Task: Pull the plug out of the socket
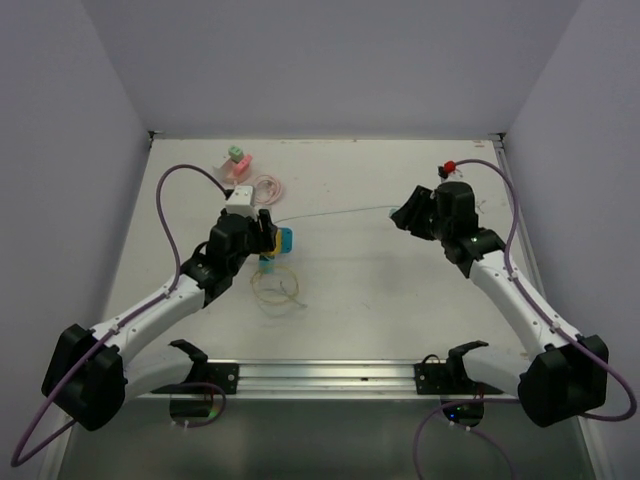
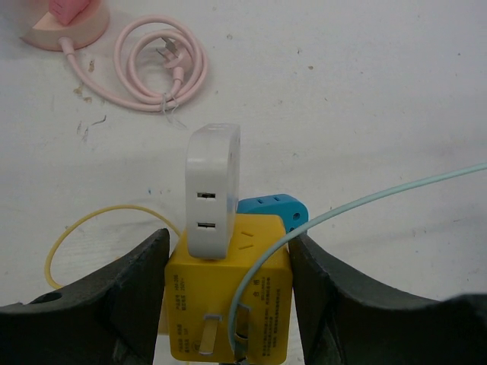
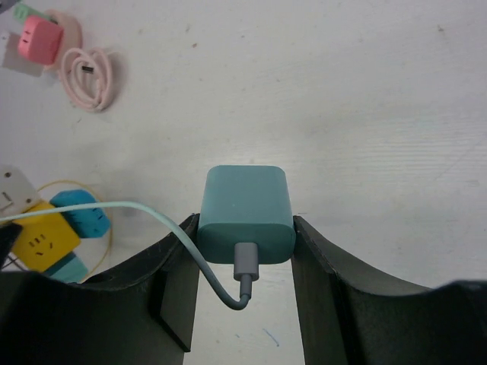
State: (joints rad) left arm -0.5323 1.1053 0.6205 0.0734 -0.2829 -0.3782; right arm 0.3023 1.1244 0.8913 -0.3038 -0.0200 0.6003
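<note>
The robot's right gripper will release the teal plug on the bare middle of the table (image 1: 369, 266), in front of the thin cable.
My left gripper (image 2: 228, 245) is shut on a yellow cube socket (image 2: 228, 304), near the table's middle left in the top view (image 1: 268, 244). A white adapter (image 2: 213, 190) sits plugged in its top face, and a blue cube (image 2: 274, 209) is joined at its far side. My right gripper (image 3: 245, 228) is shut on a teal plug (image 3: 245, 209), held far to the right, apart from the socket (image 1: 403, 214). A thin teal cable (image 1: 330, 213) runs from the plug to the yellow socket, crossing its face (image 2: 365, 201).
A pink socket on a round base (image 3: 42, 39) and a coiled pink cable (image 2: 160, 65) lie at the back left. A yellow cable loop (image 1: 275, 290) lies in front of the yellow socket. A small red object (image 1: 449, 166) sits at the back right.
</note>
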